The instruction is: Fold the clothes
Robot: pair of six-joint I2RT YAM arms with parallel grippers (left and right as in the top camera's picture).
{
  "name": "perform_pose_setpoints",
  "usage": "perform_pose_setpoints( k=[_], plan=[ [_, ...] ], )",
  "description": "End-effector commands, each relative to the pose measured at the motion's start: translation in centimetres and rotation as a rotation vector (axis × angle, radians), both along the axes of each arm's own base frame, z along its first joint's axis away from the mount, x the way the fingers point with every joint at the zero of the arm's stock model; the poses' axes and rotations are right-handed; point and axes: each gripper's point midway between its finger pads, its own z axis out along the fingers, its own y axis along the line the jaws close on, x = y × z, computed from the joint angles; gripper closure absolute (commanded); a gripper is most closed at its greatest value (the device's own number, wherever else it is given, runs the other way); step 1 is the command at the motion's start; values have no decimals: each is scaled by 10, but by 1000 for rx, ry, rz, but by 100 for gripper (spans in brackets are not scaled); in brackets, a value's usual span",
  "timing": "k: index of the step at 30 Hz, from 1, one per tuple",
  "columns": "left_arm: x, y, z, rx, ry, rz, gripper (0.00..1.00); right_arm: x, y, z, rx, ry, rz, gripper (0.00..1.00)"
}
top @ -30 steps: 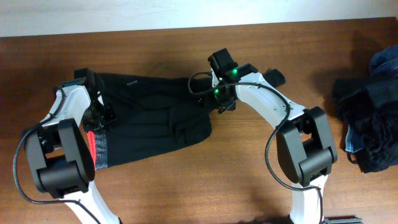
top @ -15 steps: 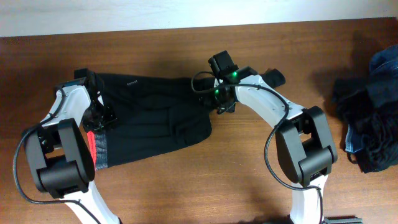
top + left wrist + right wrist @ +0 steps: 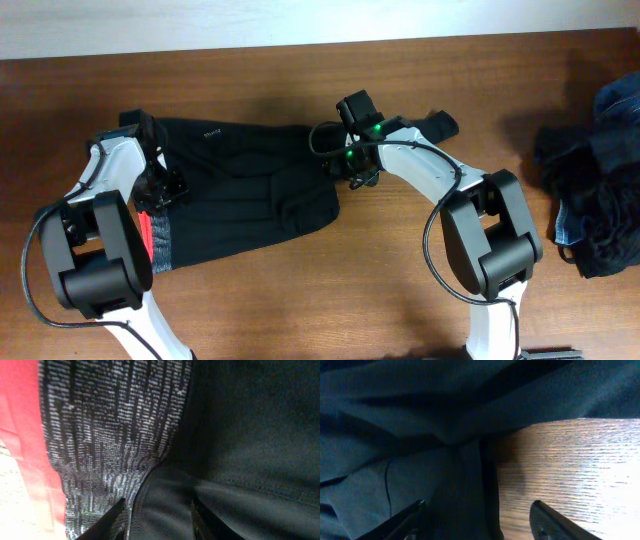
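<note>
The black pants' near leg is doubled short; right gripper should pull the bunched leg's edge (image 3: 487, 495) straight.
The black pants (image 3: 240, 185) lie folded on the wooden table (image 3: 400, 290), with the grey waistband (image 3: 163, 243) and its red edge (image 3: 148, 236) at the lower left. My left gripper (image 3: 166, 190) sits low on the waist end. In the left wrist view its fingertips (image 3: 114, 519) stand apart, open, with the black fabric (image 3: 250, 435) and the waistband's (image 3: 115, 425) seam between them. My right gripper (image 3: 347, 172) is at the pants' right edge. It is open, one finger (image 3: 407, 521) over the cloth (image 3: 420, 435) and the other over bare wood (image 3: 570, 465).
A heap of dark and blue denim garments (image 3: 597, 180) lies at the table's right edge. The table's far edge (image 3: 300, 48) meets a pale wall. Both arm bases stand at the near side.
My right gripper has come down slightly, onto the pants' right edge. The left arm and the pants have stayed in place.
</note>
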Motion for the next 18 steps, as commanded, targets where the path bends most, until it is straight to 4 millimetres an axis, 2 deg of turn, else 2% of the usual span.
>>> perform_pose_setpoints(
  k=[1, 3, 6, 8, 15, 16, 17, 18],
  plan=[
    [-2, 3, 4, 16, -5, 3, 59, 0, -2, -4, -11, 1, -11, 34],
    [-2, 3, 4, 16, -5, 3, 58, 0, -2, -4, -12, 3, -10, 37],
    [-2, 3, 4, 16, -6, 3, 58, -1, -2, -4, -10, 5, 2, 51],
    [-1, 3, 4, 16, -9, 3, 57, -2, -2, -4, -11, 9, 2, 58],
    [-1, 3, 4, 16, -10, 3, 57, -3, -2, -5, -12, 12, 2, 61],
    [-1, 3, 4, 17, -10, 3, 57, -3, -2, -5, -12, 12, 2, 60],
    [-1, 3, 4, 16, -10, 3, 57, -3, -2, -5, -12, 12, 2, 50],
    [-1, 3, 4, 16, -9, 3, 57, -3, -2, -5, -12, 12, 2, 33]
  ],
)
